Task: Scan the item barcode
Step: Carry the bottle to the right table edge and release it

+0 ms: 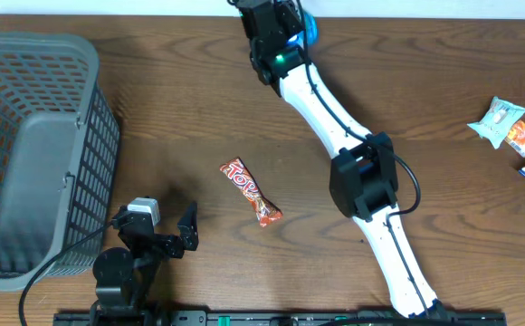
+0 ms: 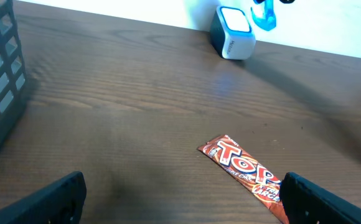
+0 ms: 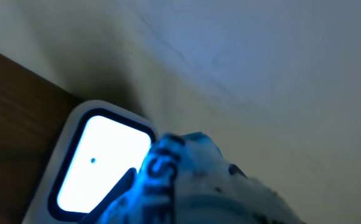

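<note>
I will use my right gripper to set the blue bottle down on the bare wood just beyond the three snack packets. The blue bottle now hangs close against the scanner.
At the table's far edge my right gripper [image 1: 285, 32] is shut on a blue bottle [image 1: 310, 25]. In the right wrist view that blue bottle [image 3: 187, 180] fills the lower frame, close against the lit window of a grey scanner [image 3: 99, 162]. The left wrist view shows the scanner [image 2: 233, 31] standing by the back wall with the blue bottle [image 2: 264, 15] hanging just above its right side. My left gripper [image 2: 182, 186] stands open low over the wood at the front left, nothing between its fingers. No barcode can be made out.
A red Top candy bar [image 1: 252, 192] lies mid-table, its end beside my left gripper's right finger [image 2: 317, 199]. A grey mesh basket [image 1: 90, 118] fills the left side. Three snack packets [image 1: 498, 122] lie at the right edge. The white right arm [image 1: 335, 118] crosses the centre.
</note>
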You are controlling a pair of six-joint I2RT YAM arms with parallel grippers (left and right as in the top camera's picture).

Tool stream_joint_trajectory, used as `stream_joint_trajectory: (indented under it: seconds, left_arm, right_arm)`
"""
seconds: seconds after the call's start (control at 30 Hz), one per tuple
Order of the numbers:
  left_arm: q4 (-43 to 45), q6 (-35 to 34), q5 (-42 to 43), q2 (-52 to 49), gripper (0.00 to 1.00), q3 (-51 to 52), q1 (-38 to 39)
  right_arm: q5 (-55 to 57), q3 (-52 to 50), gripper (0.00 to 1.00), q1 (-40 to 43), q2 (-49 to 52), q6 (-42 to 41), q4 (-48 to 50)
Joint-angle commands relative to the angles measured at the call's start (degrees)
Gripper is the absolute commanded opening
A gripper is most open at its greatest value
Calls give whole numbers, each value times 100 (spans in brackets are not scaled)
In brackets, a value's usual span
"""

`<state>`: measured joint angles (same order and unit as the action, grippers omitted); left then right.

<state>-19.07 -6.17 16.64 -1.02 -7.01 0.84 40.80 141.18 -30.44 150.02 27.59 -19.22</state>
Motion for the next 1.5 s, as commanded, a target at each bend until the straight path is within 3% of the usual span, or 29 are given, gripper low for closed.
stream_joint_trajectory:
  seconds: [0.0, 0.2, 0.43, 0.6, 0.77, 0.83, 0.97, 1.07, 1.23, 1.37, 1.47]
  left_arm:
    - [-109, -11, 87, 4, 98, 87, -24]
    - [-109, -13, 87, 4, 98, 87, -24]
    - [-109, -13, 87, 4, 98, 87, -24]
    - [-109, -13, 87, 4, 98, 87, -24]
    - [-109, -13, 87, 4, 99, 87, -24]
    - [-109, -13, 87, 4, 98, 87, -24]
    - [-109, -13, 87, 4, 98, 87, -24]
    - [-109, -13, 87, 4, 98, 87, -24]
    - [-109, -13, 87, 4, 98, 87, -24]
    - [-109, -13, 87, 4, 99, 87, -24]
    - [-109, -13, 87, 4, 98, 87, -24]
  right_arm:
    - [1019, 315, 16, 39, -55, 463, 72]
    - [1561, 315, 15, 391, -273, -114, -994]
    - [1497, 308, 17, 1554, -376, -1117, -2688]
    - [686, 254, 15, 2601, -376, -1567, -3163]
    - [232, -81, 19, 3560, -374, -1600, -3045]
    - [232, -350, 28, 3998, -374, -1722, -2983]
    - [-61, -503, 36, 4470, -374, -2245, -3195]
    - [-374, -501, 50, 4682, -398, -2616, -3351]
    - [-391, -498, 86, 4697, -551, -2800, -3432]
    - [-756, -439, 97, 4577, -898, -2949, -3442]
    - [-1858, -437, 99, 4441, -1355, -3086, -3576]
